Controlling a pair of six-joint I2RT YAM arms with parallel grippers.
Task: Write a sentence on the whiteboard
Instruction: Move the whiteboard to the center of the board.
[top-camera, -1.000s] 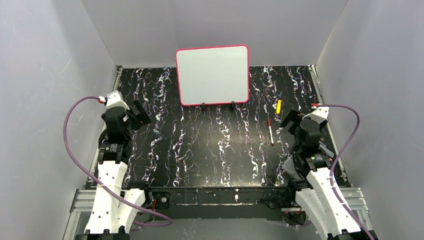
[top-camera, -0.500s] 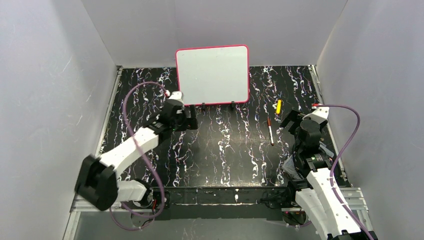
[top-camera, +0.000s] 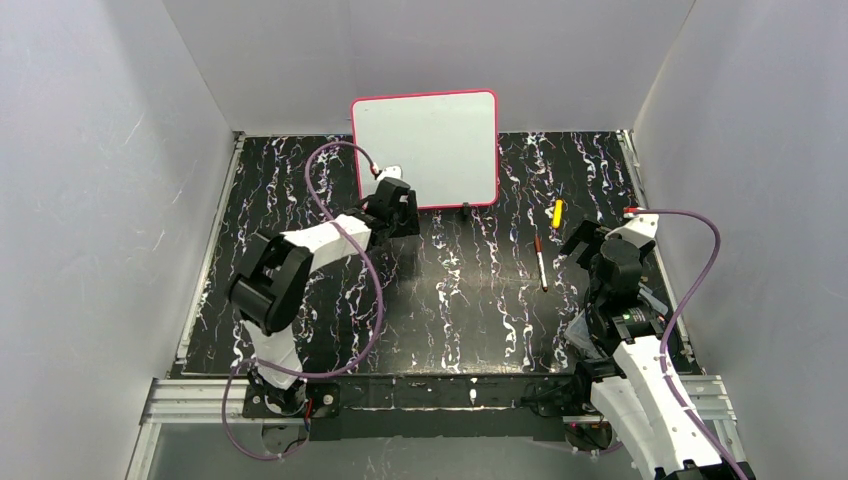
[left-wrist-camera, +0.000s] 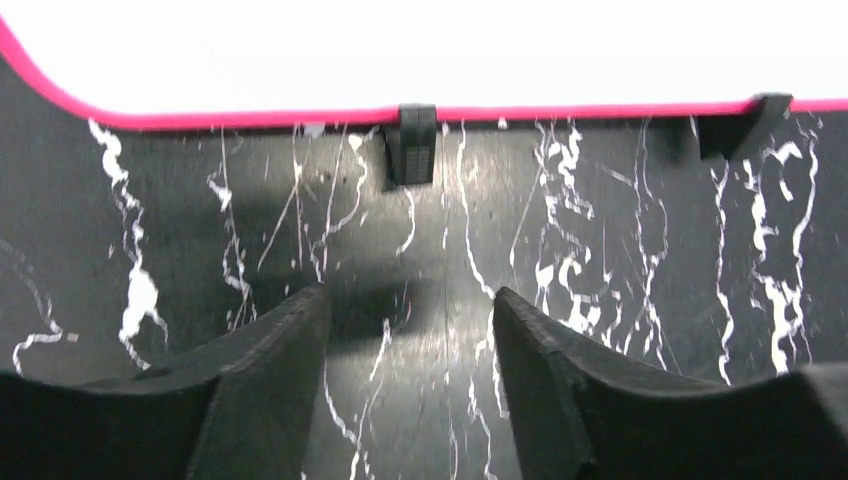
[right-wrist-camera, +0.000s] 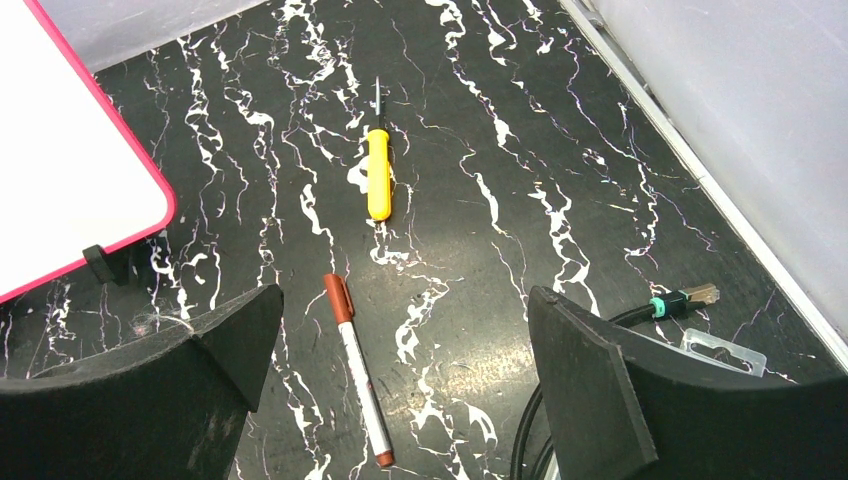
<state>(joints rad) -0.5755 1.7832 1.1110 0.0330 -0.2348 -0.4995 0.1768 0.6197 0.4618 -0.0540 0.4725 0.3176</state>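
The marker's white body (top-camera: 543, 273) (right-wrist-camera: 366, 398) will be held by my right gripper past its middle, so the red-brown cap stays free for my left gripper.
The whiteboard (top-camera: 425, 150) stands upright at the back of the table, pink-red framed and blank; no sentence shows on it. Its lower edge (left-wrist-camera: 300, 60) and clip foot (left-wrist-camera: 412, 145) fill the top of the left wrist view; a corner (right-wrist-camera: 70, 180) shows in the right wrist view. My left gripper (top-camera: 403, 215) is open and empty just in front of the board's lower left part (left-wrist-camera: 410, 305). My right gripper (top-camera: 590, 245) is open and empty at the right (right-wrist-camera: 405, 300). A white marker with a red-brown cap (top-camera: 540, 263) lies left of it (right-wrist-camera: 357, 370).
A yellow-handled tool (top-camera: 557, 213) lies beyond the marker, also in the right wrist view (right-wrist-camera: 378, 175). A cable with a teal plug (right-wrist-camera: 665, 303) lies near the right wall. Grey walls enclose the black marbled table (top-camera: 450, 300).
My left arm has swung from the left side across to the whiteboard's lower left edge. The right arm, marker and board have not moved.
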